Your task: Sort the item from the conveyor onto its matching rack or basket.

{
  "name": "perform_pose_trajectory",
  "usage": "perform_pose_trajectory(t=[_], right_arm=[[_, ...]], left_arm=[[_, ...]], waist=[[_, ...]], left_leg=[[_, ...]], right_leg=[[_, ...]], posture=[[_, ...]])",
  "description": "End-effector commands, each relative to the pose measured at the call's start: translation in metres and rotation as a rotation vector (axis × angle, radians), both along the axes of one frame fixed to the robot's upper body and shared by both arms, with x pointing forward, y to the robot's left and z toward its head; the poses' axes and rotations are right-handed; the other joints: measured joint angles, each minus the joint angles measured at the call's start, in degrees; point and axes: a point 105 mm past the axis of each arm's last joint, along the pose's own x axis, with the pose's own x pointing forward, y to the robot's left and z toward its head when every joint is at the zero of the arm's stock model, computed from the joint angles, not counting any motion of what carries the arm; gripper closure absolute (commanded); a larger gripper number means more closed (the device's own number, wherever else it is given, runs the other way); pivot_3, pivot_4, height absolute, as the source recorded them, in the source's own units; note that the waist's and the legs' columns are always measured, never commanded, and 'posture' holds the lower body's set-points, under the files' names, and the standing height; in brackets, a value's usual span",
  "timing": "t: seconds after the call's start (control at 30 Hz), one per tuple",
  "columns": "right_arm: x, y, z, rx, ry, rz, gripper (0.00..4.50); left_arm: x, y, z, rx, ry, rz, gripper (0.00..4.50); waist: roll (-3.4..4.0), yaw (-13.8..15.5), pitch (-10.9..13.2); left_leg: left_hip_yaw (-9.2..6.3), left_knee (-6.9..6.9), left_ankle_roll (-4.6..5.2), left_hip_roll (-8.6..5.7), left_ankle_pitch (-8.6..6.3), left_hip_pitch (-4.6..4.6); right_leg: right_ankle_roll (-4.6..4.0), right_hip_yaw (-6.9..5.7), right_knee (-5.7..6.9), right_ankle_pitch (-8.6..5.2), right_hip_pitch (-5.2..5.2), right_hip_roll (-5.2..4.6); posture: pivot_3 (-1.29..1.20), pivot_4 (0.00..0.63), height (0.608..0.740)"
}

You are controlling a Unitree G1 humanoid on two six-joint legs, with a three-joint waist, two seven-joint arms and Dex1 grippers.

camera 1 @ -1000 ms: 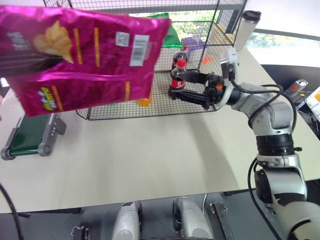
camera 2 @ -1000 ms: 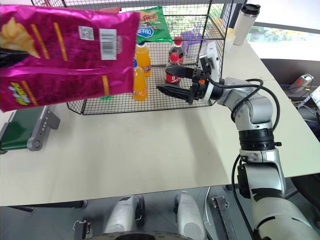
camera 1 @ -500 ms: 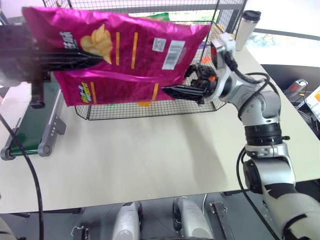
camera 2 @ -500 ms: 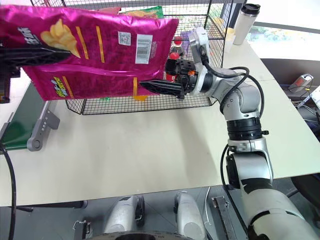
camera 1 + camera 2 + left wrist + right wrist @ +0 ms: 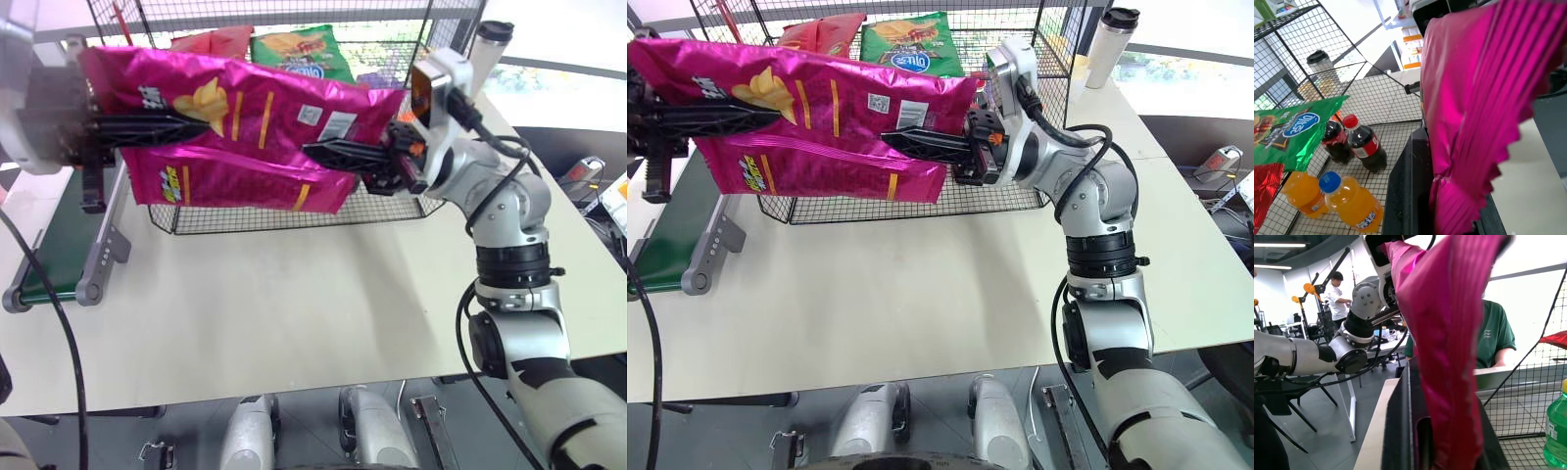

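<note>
Next, my right gripper releases the magenta-pink crisp bag on the upper level [image 5: 371,60], between the green crisp bag and the tumbler. The magenta-pink bag hangs in front of the rack.
The item, a magenta-pink crisp bag [image 5: 245,127] with a chips picture and a barcode patch, hangs level in the air in front of the rack [image 5: 970,201]. My left gripper [image 5: 201,123] is shut on the bag's left part, its long black fingers pinching the foil. My right gripper [image 5: 890,139] is shut on the bag's right part from the other side. In the left wrist view the crimped foil [image 5: 1479,98] rises between the fingers [image 5: 1410,196]. The green conveyor [image 5: 54,245] lies below on the left with nothing on its belt.
A green crisp bag [image 5: 911,44] and a red bag [image 5: 823,34] lie on the rack's upper tier. Cola bottles [image 5: 1364,147] and orange bottles [image 5: 1347,203] stand on its floor tier. A tumbler [image 5: 1112,44] stands at the back right. A person in a green shirt [image 5: 1496,340] sits off to the left of the rack.
My right gripper swung left and up to the bag and shut on its right part. The left gripper carried the bag a little to the right and down.
</note>
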Motion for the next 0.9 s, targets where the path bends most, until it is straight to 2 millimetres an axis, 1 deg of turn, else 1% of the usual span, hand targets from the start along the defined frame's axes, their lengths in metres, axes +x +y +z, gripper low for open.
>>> perform_pose_trajectory(t=[0.03,0.1,0.23,0.3,0.37,0.47,0.57,0.6,0.63,0.7,0.77,0.83,0.9], right_arm=[[-0.004,-0.003,0.012,0.015,-0.061,-0.033,4.49],[-0.002,-0.006,0.015,0.026,-0.068,-0.065,4.5],[-0.001,-0.012,0.019,0.036,-0.078,-0.108,4.5],[-0.001,-0.016,0.02,0.037,-0.085,-0.135,4.5],[-0.001,-0.021,0.021,0.035,-0.092,-0.171,4.5],[0.001,-0.036,0.021,0.018,-0.113,-0.27,4.5],[-0.002,-0.059,0.026,0.003,-0.14,-0.392,4.5],[-0.005,-0.073,0.03,-0.001,-0.156,-0.455,4.5],[-0.007,-0.081,0.033,-0.004,-0.167,-0.498,4.5],[-0.014,-0.111,0.039,-0.032,-0.209,-0.654,4.5],[-0.016,-0.137,0.047,-0.035,-0.244,-0.822,4.5],[-0.015,-0.154,0.056,-0.008,-0.28,-0.948,4.5],[-0.012,-0.165,0.065,0.007,-0.333,-1.055,4.5]], left_arm=[[0.003,0.01,0.006,-0.033,-0.019,0.052,4.23],[0.003,0.015,0.0,-0.036,0.02,0.064,3.63],[0.004,0.018,-0.003,-0.071,0.037,0.074,1.86],[0.009,0.023,-0.002,-0.098,0.022,0.113,0.95],[0.015,0.031,-0.004,-0.117,0.018,0.165,0.95],[0.024,0.048,-0.006,-0.153,0.016,0.256,0.95],[0.025,0.062,-0.014,-0.161,0.034,0.311,0.95],[0.025,0.063,-0.018,-0.173,0.05,0.317,0.95],[0.024,0.064,-0.021,-0.181,0.062,0.319,0.95],[0.025,0.058,-0.028,-0.226,0.093,0.308,0.95],[0.032,0.044,-0.033,-0.275,0.098,0.309,0.95],[0.04,0.031,-0.036,-0.307,0.09,0.319,0.95],[0.048,0.019,-0.045,-0.297,0.088,0.353,0.95]], waist=[[0.0,0.01,0.0],[0.01,0.0,0.0],[0.0,0.1,0.0],[0.0,0.08,0.0],[0.0,0.02,0.0],[0.0,0.11,0.0],[0.0,0.17,0.0],[0.0,0.22,0.0],[0.0,0.25,0.0],[0.0,0.54,0.01],[0.0,1.06,0.0],[-0.01,1.22,0.0],[-0.02,1.17,-0.01]], left_leg=[[0.0,0.0,0.0,0.0,0.0,0.0],[0.0,0.0,0.0,0.0,0.0,0.0],[0.0,0.0,0.0,0.0,0.0,-0.01],[0.0,0.0,0.0,0.0,0.0,-0.02],[0.0,-0.01,0.0,0.0,0.0,-0.01],[-0.01,-0.02,0.0,0.0,0.0,0.01],[0.01,-0.01,0.0,-0.02,0.0,-0.01],[0.02,-0.01,0.0,-0.02,0.0,-0.02],[0.02,-0.02,0.0,-0.02,0.0,-0.03],[0.01,-0.03,0.0,-0.02,0.0,-0.04],[0.02,-0.01,0.0,-0.04,-0.01,-0.02],[0.02,0.03,0.0,-0.03,-0.01,0.05],[0.02,0.07,0.0,-0.04,-0.01,0.16]], right_leg=[[0.0,0.0,0.0,0.0,0.0,0.0],[0.0,0.0,0.0,0.0,0.0,0.0],[0.0,0.0,-0.01,0.0,0.0,0.0],[0.0,0.0,-0.02,0.0,0.0,-0.01],[0.0,0.0,-0.02,0.0,0.0,-0.01],[0.0,-0.01,0.0,0.0,0.0,-0.01],[0.0,0.0,-0.04,0.0,0.0,-0.05],[0.0,0.0,-0.06,0.0,0.0,-0.06],[-0.01,0.0,-0.09,0.0,0.0,-0.06],[-0.01,0.0,-0.11,-0.01,0.0,-0.08],[-0.01,0.0,-0.12,-0.01,0.03,-0.1],[-0.05,0.0,-0.13,-0.02,0.13,-0.09],[-0.08,0.01,-0.12,-0.02,0.23,-0.09]], posture=[[0.0,0.15,0.74],[0.0,0.15,0.74],[0.0,0.15,0.74],[0.0,0.15,0.74],[0.0,0.15,0.74],[0.0,0.15,0.74],[0.0,0.15,0.74],[0.0,0.15,0.74],[0.0,0.15,0.74],[0.0,0.15,0.74],[0.0,0.15,0.74],[0.0,0.15,0.74],[0.0,0.15,0.74]])
